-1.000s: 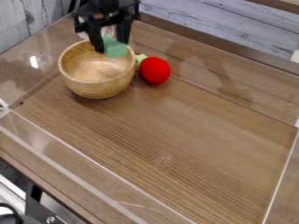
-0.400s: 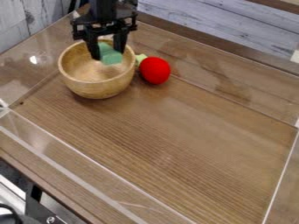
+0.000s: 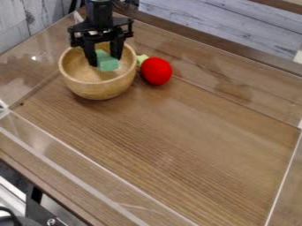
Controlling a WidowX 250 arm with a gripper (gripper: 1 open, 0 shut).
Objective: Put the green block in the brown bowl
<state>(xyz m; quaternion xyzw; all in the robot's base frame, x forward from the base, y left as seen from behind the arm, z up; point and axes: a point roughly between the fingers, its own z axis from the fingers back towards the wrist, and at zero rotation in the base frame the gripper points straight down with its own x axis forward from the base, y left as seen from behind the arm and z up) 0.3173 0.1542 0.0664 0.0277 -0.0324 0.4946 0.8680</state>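
My gripper is going to release the green block, now just above the bowl's floor, and I will leave it on the middle of the brown bowl's bottom (image 3: 99, 64).
The brown bowl (image 3: 97, 81) sits at the upper left of the wooden table. My gripper (image 3: 102, 58) hangs straight down over the bowl's inside, its black fingers (image 3: 87, 53) reaching below the rim. The green block (image 3: 109, 61) is held between the fingers, just above the bowl's floor, partly hidden by them. Whether the block touches the bowl I cannot tell.
A red ball (image 3: 156, 71) with a bit of green beside it lies right of the bowl, close to its rim. A clear plastic wall (image 3: 35, 132) runs around the table's edge. Grey planks (image 3: 224, 18) stand behind.
My gripper has sunk with the green block and shifted left, from above the bowl's right rim down into the bowl.
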